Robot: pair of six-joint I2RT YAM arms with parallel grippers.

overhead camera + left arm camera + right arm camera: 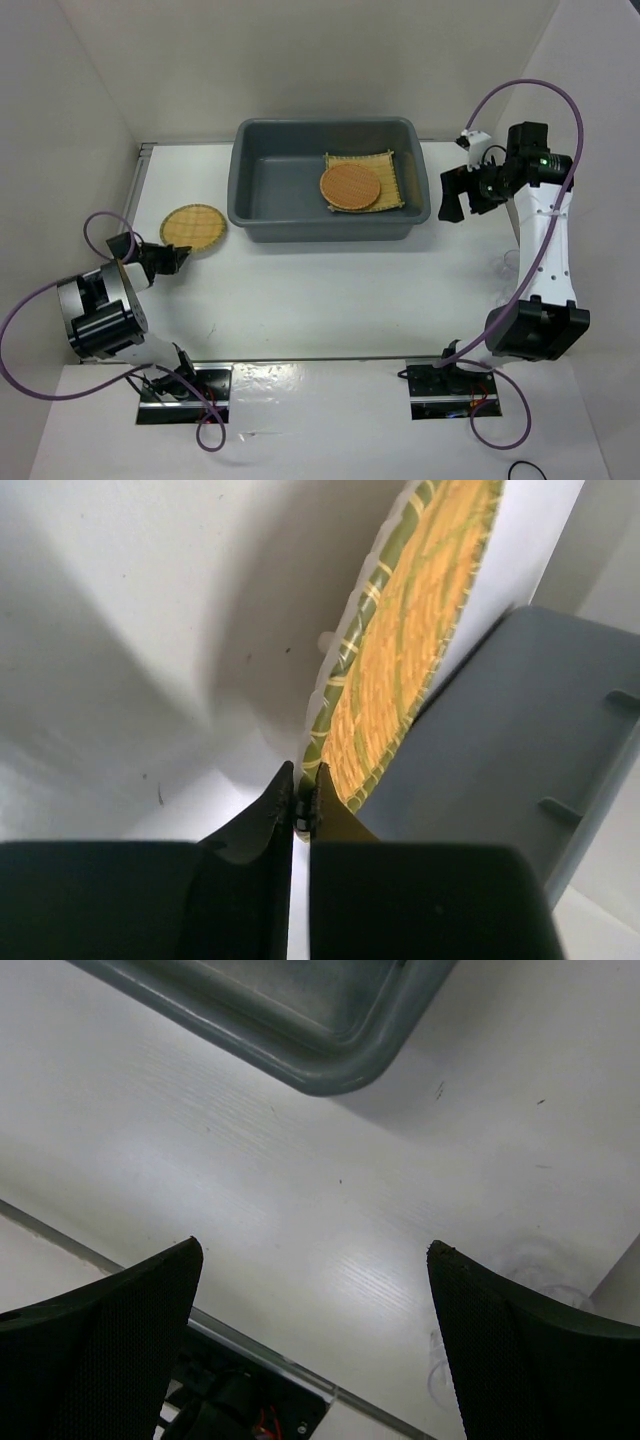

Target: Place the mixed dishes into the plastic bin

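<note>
Next, my left gripper releases the green-rimmed woven disc, which is now beside the bin, on top of the round orange disc [343, 181] inside the bin.
The dark grey plastic bin [250, 190] stands at the back middle of the table. Inside it lies a square yellow woven mat [395, 170] with a round orange disc [349, 186] on top. A second round woven disc [195, 222], green-rimmed in the left wrist view [400, 660], lies left of the bin [530, 740]. My left gripper [182, 256] [303, 780] is shut on this disc's near edge. My right gripper [455, 195] [315, 1250] hangs open beside the bin's right end [330, 1060], holding nothing. A faint clear glass cup [545, 1275] stands on the table under it.
White walls close in the table on the left, back and right. A metal strip runs along the table's near edge [320, 358]. Purple cables loop from both arms.
</note>
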